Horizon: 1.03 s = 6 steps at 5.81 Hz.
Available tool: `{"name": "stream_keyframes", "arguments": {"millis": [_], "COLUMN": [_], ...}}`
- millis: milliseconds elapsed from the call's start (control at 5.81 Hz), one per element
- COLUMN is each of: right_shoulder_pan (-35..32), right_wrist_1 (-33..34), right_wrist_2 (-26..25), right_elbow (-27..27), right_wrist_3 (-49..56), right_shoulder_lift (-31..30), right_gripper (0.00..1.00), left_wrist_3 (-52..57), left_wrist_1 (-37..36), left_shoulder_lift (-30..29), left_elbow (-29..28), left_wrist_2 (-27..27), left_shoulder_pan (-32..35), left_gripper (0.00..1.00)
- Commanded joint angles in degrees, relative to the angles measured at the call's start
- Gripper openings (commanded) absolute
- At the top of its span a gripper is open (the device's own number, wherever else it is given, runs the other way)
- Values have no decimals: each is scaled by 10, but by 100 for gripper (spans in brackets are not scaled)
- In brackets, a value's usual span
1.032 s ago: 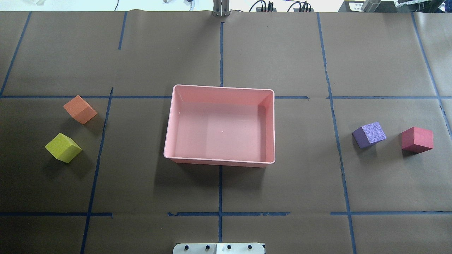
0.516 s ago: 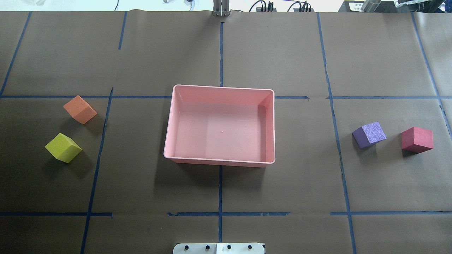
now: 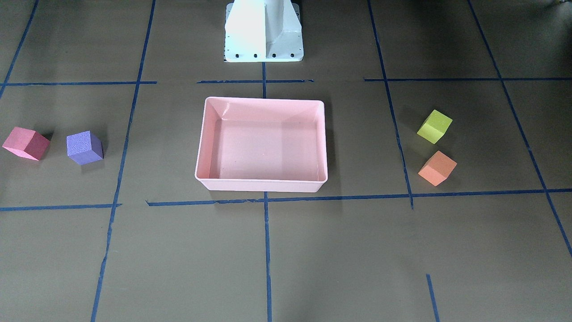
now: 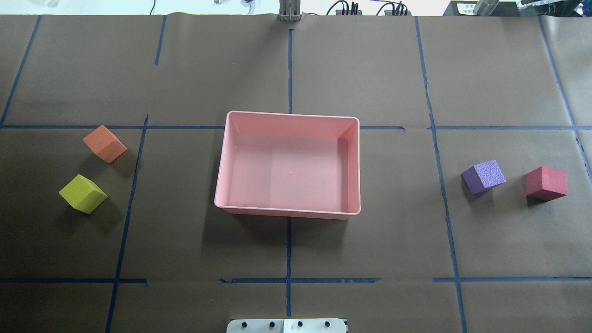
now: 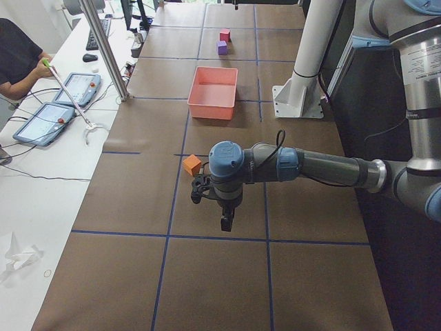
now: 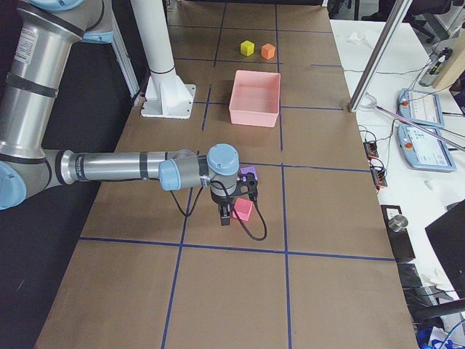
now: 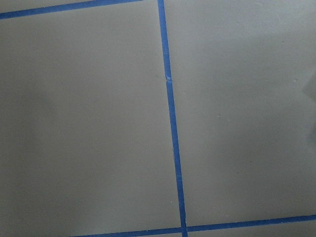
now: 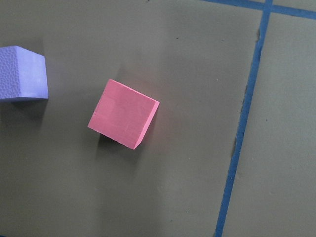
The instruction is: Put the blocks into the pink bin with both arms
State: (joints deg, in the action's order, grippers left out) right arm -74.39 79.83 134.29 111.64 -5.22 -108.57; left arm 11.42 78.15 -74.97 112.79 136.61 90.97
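Observation:
Next, I close my right gripper on the sides of the red-pink block [image 3: 26,143] [image 8: 124,114], the one that lies next to the purple block.
The pink bin [image 4: 291,114] stands empty at the table's middle. The orange block [image 4: 105,143] and yellow-green block [image 4: 83,193] lie to its left. The purple block [image 4: 484,176] and red-pink block [image 4: 545,183] lie to its right. No arm shows in the overhead or front views. In the exterior left view my left gripper [image 5: 225,222] hangs above the table just past the orange block [image 5: 191,164]. In the exterior right view my right gripper [image 6: 224,217] hangs over the red-pink block [image 6: 243,209], which is centred in the right wrist view [image 8: 124,113]. I cannot tell whether either gripper is open.
The white pedestal base [image 3: 263,31] stands at the robot's edge behind the bin. Blue tape lines [image 4: 289,249] grid the brown table cover. An operator [image 5: 17,58] and tablets sit at a side table beyond a metal pole [image 5: 103,48].

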Motion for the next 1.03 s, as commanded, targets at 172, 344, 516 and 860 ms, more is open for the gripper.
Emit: {"name": "stream_keyframes", "arguments": {"millis": [172,344,516,860], "right_shoulder_pan": [129,131,132,132], "right_wrist_1": [-61,-62,-62,-63], "right_wrist_2": [-84,-86,-86,-115], "right_elbow": [-12,-26,-33,-63], "right_wrist_3": [48,149,194,349], "right_shoulder_lift": [55,65,69,69], "right_gripper": [95,95,95,97], "left_wrist_3": [-2,-2,-3,-3], "left_wrist_1": [5,6,6,6], "left_shoulder_lift": [0,0,0,0], "left_elbow": [2,2,3,6], "left_wrist_2": [1,13,14,15], "left_shoulder_pan": [0,0,0,0], "left_gripper": [100,100,100,100]}}
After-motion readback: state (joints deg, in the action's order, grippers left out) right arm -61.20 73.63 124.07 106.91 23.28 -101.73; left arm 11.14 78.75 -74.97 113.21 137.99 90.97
